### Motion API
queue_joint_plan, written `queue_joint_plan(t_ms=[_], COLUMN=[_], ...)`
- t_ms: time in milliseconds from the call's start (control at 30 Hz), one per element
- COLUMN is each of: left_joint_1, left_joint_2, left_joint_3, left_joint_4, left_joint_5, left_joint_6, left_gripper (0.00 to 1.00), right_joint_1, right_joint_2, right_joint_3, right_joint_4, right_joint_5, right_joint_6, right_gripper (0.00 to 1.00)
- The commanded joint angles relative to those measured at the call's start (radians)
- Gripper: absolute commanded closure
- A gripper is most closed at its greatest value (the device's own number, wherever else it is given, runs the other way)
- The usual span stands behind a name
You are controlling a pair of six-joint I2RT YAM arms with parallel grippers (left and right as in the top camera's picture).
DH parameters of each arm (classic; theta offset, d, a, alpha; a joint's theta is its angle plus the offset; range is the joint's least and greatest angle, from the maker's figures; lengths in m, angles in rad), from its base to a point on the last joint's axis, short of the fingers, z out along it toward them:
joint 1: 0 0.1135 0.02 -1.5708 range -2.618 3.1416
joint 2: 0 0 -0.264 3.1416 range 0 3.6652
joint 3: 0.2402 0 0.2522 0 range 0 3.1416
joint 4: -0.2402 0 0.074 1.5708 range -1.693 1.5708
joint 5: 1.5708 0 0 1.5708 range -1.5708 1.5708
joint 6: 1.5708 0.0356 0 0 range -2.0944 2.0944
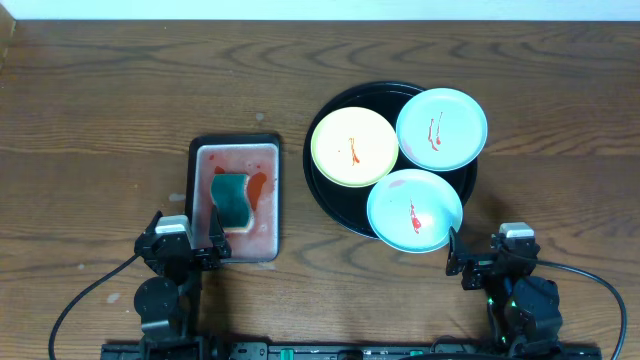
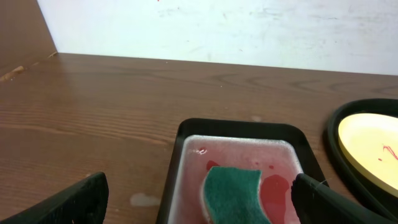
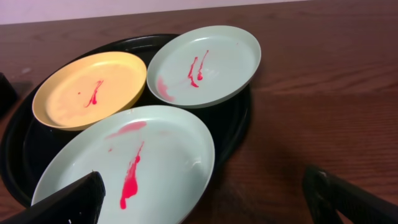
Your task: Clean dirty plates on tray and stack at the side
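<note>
The robot's left gripper will next move to the middle of the green sponge (image 1: 232, 203) (image 2: 237, 209) in the small rectangular tray and close there.
A round black tray (image 1: 330, 200) holds three plates, each with red sauce smears: a pale yellow plate (image 1: 354, 147), a far mint plate (image 1: 441, 129) and a near mint plate (image 1: 414, 210). They also show in the right wrist view: the yellow plate (image 3: 90, 88), the far mint plate (image 3: 204, 57), the near mint plate (image 3: 127, 165) and the tray (image 3: 239, 121). My right gripper (image 3: 205, 202) is open and empty, just right of the near mint plate. My left gripper (image 2: 199, 202) is open and empty, at the near end of the small rectangular tray (image 2: 236, 130).
The small rectangular tray (image 1: 197, 190) has a pinkish wet inside and holds a green sponge (image 1: 231, 199), which also shows in the left wrist view (image 2: 233, 193). A white wall runs along the table's far edge.
</note>
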Motion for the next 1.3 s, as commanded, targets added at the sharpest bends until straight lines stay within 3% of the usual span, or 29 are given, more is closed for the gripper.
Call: queue_joint_plan(t_ms=[0,200,467,700,800,1100,1267], left_joint_1=[0.005,0.005,0.005,0.005,0.005,0.005,0.005], left_joint_2=[-0.006,-0.006,-0.006,-0.006,-0.006,-0.006,0.033], left_joint_3=[-0.023,-0.023,-0.023,-0.023,-0.023,-0.021,0.087], left_joint_4=[-0.010,-0.010,-0.010,-0.010,-0.003,0.097,0.001], left_joint_5=[0.017,0.017,0.017,0.020,0.101,0.446,0.469], left_joint_6=[-0.008,-0.008,-0.008,-0.012,-0.090,-0.262,-0.270], left_gripper=[0.06,0.06,0.06,0.06,0.06,0.06,0.06], right_joint_1=[0.015,0.015,0.015,0.014,0.013,0.005,0.002], right_joint_2=[-0.005,-0.005,-0.005,0.024,0.106,0.593,0.802], right_joint_3=[-0.004,-0.004,-0.004,0.014,0.070,0.481,0.675], right_joint_4=[0.003,0.003,0.032,0.076,0.068,-0.089,-0.193], right_joint_5=[-0.012,-0.284,-0.442,-0.472,-0.466,-0.381,-0.278], right_joint_6=[-0.002,0.329,0.450,0.393,0.332,0.040,-0.029], right_gripper=[0.01,0.01,0.01,0.01,0.01,0.01,0.01])
